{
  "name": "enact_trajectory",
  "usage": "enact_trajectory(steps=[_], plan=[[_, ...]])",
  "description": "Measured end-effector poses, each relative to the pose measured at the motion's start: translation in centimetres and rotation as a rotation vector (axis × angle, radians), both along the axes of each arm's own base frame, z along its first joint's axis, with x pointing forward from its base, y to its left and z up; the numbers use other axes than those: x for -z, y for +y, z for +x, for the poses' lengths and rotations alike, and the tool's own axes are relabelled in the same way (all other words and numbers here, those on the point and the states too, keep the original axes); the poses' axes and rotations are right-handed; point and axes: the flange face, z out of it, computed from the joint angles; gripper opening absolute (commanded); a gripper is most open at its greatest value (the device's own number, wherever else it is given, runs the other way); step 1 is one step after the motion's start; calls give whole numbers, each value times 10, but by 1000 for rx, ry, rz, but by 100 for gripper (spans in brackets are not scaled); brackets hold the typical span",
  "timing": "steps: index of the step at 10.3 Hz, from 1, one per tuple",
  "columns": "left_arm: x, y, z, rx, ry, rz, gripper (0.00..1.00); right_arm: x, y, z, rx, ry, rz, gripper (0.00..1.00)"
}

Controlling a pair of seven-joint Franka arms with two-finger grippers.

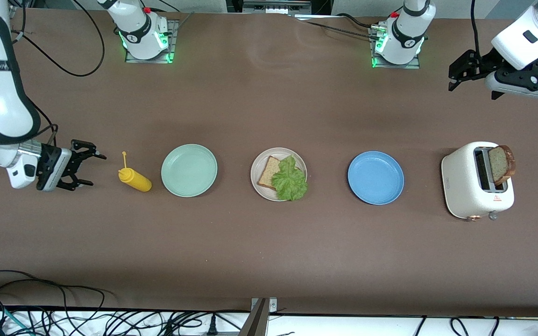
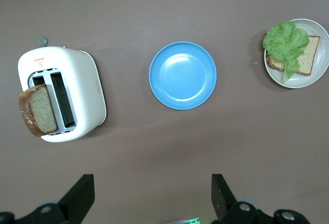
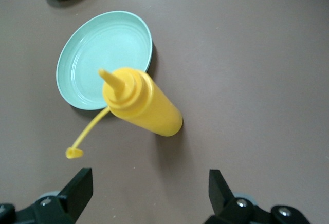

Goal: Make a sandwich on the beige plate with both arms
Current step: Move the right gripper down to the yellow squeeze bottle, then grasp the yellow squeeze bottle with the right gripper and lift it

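Note:
My right gripper grips the yellow mustard bottle next on the lower body (image 1: 139, 180) (image 3: 157, 112), so that its nozzle end stays free.
The beige plate (image 1: 262, 157) sits mid-table with one toast slice (image 1: 267, 172) and a green lettuce leaf (image 1: 290, 179) on top of it. The plate (image 2: 323, 34), slice (image 2: 310, 59) and leaf (image 2: 285, 43) also show in the left wrist view. A second toast slice (image 1: 502, 164) stands tilted in the white toaster (image 1: 465, 186). My left gripper (image 1: 453, 74) is open and empty, up in the air over the table's left-arm end; its fingers frame bare table (image 2: 152, 196). My right gripper (image 1: 98, 171) is open and empty, low beside an upright yellow mustard bottle (image 1: 134, 178).
A mint-green plate (image 1: 188, 170) lies between the bottle and the beige plate. A blue plate (image 1: 375, 177) lies between the beige plate and the toaster. In the right wrist view the bottle (image 3: 146, 106) overlaps the mint plate (image 3: 97, 54), but it lies clear of it. Cables hang along the table's near edge.

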Motion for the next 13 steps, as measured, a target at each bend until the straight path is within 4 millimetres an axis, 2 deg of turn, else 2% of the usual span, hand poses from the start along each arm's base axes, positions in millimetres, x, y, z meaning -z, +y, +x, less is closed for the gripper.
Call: enact_trajectory(steps=[2,4,8,11,13], plan=[[0,0,0,0,0,0,100,37,-6,-3,-46,-55,100,100],[0,0,0,0,0,0,100,63,-7,-5,-75,-107,169,100],[0,0,0,-1,0,0,100,91,4,-3,-136,-179,236,100],[0,0,0,-1,0,0,100,104,10,-5,-147,-185,261,100],[0,0,0,-1,0,0,100,114,23,-6,-154,-175,285,100]])
